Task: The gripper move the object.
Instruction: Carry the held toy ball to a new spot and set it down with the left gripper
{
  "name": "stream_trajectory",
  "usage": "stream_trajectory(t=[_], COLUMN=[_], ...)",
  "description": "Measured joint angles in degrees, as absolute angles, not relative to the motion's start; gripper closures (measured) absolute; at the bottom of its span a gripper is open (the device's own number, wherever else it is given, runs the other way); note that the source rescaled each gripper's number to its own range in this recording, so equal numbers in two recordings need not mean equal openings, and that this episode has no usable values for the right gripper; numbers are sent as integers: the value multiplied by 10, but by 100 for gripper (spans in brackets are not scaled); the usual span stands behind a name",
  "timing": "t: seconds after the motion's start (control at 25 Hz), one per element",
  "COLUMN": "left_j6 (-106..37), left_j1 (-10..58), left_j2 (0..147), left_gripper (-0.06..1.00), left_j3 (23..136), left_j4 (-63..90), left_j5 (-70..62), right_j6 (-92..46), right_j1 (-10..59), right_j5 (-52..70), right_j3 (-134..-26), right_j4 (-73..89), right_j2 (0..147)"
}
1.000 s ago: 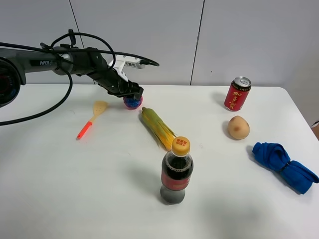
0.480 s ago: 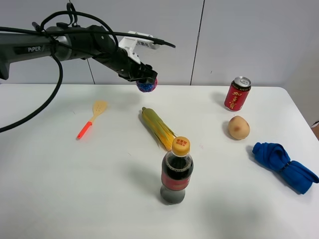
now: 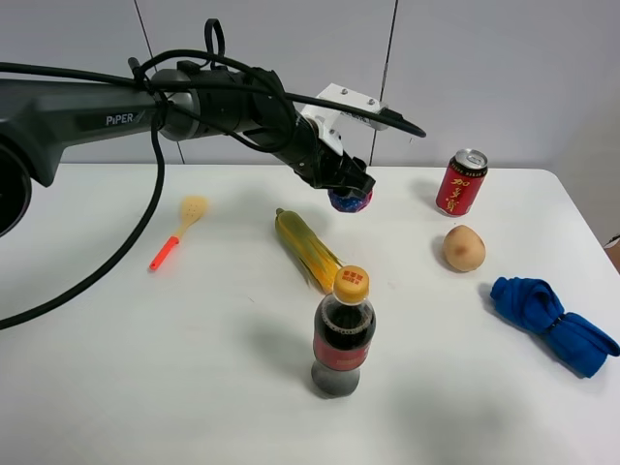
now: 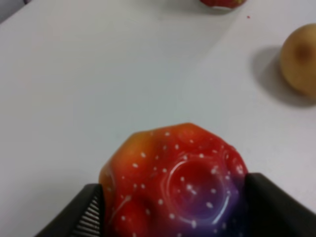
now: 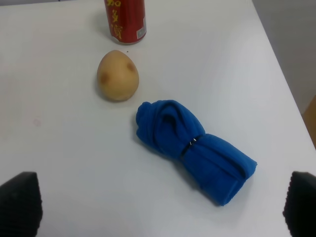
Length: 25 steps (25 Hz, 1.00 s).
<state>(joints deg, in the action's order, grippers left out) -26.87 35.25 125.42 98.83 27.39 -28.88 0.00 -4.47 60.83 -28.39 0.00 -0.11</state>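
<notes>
My left gripper needs to set the ball free on the table (image 3: 339, 232) close beside the corn cob, on the side that faces toward the potato.
My left gripper (image 3: 349, 189), black jaws on the black PIPER arm with a white piece, is shut on the small mottled red and blue ball (image 3: 350, 201). It holds the ball above the table's far middle, right of the corn and left of the red can. In the left wrist view the dimpled, white-speckled ball (image 4: 175, 185) fills the space between the two black fingers (image 4: 89, 212). My right gripper (image 5: 163, 207) is open over the right side of the table; only its two black fingertips (image 5: 19, 202) show at the frame's corners.
A red can (image 3: 461, 182), a tan potato (image 3: 464, 248) and a rolled blue cloth (image 3: 550, 322) lie on the right. A corn cob (image 3: 306, 249) lies mid-table, a cola bottle (image 3: 343, 332) stands in front, and a yellow-orange spatula (image 3: 180, 229) lies left.
The left gripper lifted the ball off the table near the spatula and carried it to the right, past the corn, toward the red can. The other things have not moved.
</notes>
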Motion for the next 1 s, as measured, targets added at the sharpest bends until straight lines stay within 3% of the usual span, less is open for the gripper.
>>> stream_trajectory(t=[1.0], left_j6=[-322], left_j1=[353], left_j2=[1340], left_gripper=[94], left_j3=[988], left_j4=[281], left_j5=[-255], right_j6=[0], right_j1=[-45], right_j5=[608], right_j3=[-284], right_j4=[0], right_j2=[-1])
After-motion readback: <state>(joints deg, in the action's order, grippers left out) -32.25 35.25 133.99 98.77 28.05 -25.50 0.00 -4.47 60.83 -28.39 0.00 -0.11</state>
